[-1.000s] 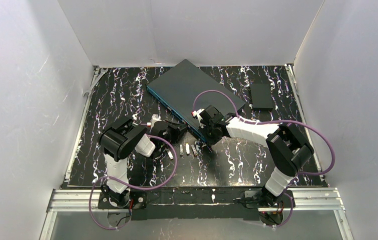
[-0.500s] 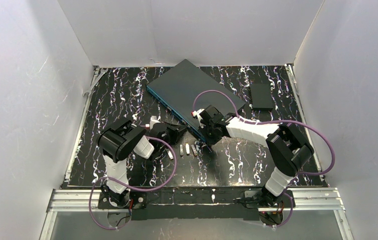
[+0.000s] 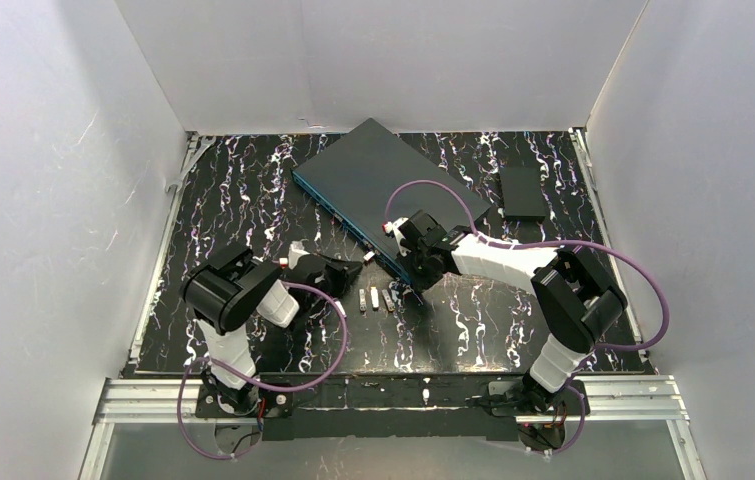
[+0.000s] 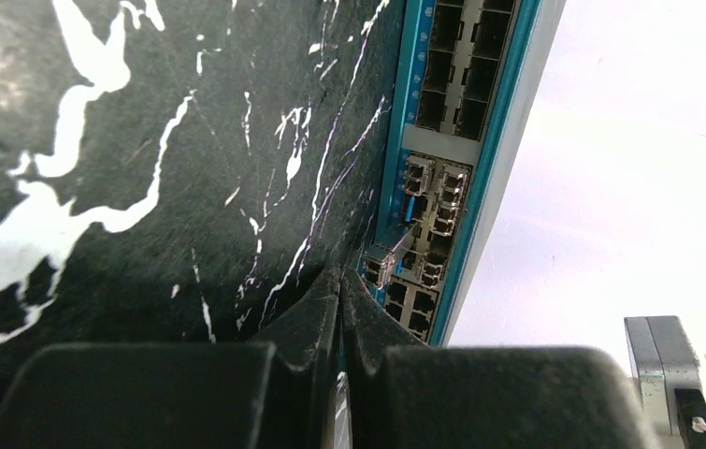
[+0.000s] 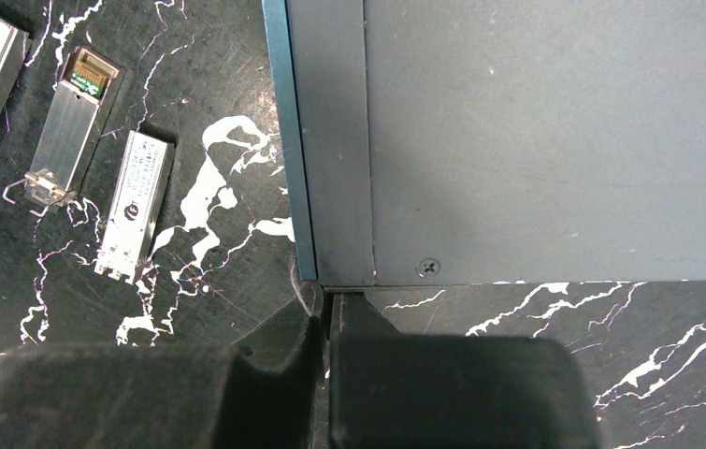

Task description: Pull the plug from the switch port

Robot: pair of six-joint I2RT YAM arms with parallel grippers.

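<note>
The left gripper's fingers are shut short of the silvery plug, so the robot should open them, close them around the plug's protruding end (image 4: 374,277) and pull it out.
The switch (image 3: 383,178) is a flat dark grey box lying at an angle at the back of the table, its teal port edge (image 4: 442,140) facing my left arm. A small silvery plug (image 4: 388,260) with a wire latch sticks out of one port. My left gripper (image 3: 353,268) is shut with nothing seen between its fingers. Its tips (image 4: 339,279) sit just short of that plug. My right gripper (image 3: 415,282) is shut, and its tips (image 5: 328,304) touch the switch's near corner (image 5: 330,271).
Three loose metal plugs (image 3: 375,298) lie on the black marbled table in front of the switch, and also show in the right wrist view (image 5: 134,206). A small black box (image 3: 524,192) sits at the back right. White walls enclose the table.
My left arm has drawn back toward the near left, so its shut gripper is a little farther from the switch's port edge. The right arm and the switch have not moved.
</note>
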